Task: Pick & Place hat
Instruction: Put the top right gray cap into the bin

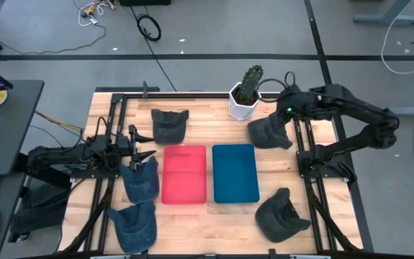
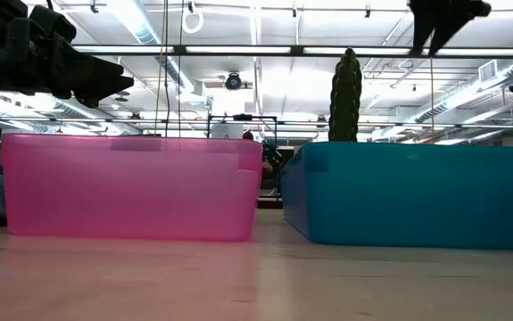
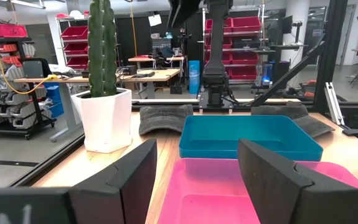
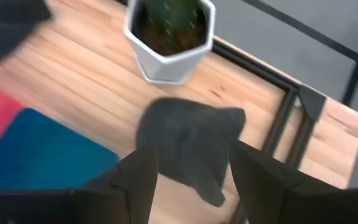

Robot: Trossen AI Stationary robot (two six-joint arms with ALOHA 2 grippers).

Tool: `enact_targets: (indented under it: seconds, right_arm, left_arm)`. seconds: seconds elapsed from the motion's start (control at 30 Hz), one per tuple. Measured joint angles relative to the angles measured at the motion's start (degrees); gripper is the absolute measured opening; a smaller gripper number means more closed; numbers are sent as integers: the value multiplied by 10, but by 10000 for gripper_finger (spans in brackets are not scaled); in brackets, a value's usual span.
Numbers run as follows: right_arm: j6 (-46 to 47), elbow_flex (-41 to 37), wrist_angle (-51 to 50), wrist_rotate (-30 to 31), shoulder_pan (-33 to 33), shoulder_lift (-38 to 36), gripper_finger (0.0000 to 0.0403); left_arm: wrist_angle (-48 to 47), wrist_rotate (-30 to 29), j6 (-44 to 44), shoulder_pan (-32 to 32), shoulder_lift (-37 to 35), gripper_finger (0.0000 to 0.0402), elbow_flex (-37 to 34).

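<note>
The inner edge of the visor (image 1: 271,128) (image 4: 183,146), where it meets the top of the dark grey cap beside the cactus pot, will be gripped by my right gripper.
Several caps lie flat on the wooden table. A dark grey cap (image 1: 270,133) sits at the far right, beside the cactus pot. My right gripper (image 1: 284,117) hangs open above it; in the right wrist view the cap (image 4: 188,140) shows below and between the spread fingers (image 4: 194,171). My left gripper (image 1: 150,146) is open and held level at the left, just beyond a blue denim cap (image 1: 140,180) and pointing at the pink bin (image 1: 184,174). In the low view the left gripper (image 2: 86,82) is raised above the bin rim and the right gripper (image 2: 436,27) is high.
A teal bin (image 1: 235,173) stands right of the pink one. A cactus in a white pot (image 1: 246,93) is at the far edge. Other caps: dark one far (image 1: 169,124), blue one near left (image 1: 133,224), dark one near right (image 1: 280,214). Black frame rails line both table sides.
</note>
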Motion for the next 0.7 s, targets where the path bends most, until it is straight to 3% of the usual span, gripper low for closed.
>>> enact_targets:
  seconds: [0.3,0.57,0.7]
  right_arm:
    - [29,-87,0,0,-30,-15,201]
    - [58,-156,6,0,-56,-71,201]
    - [62,-204,64,-50,-77,-96,201]
  left_arm:
    - [0,0,0,0,0,227,0]
    - [0,0,0,0,0,227,0]
    - [0,0,0,0,0,227,0]
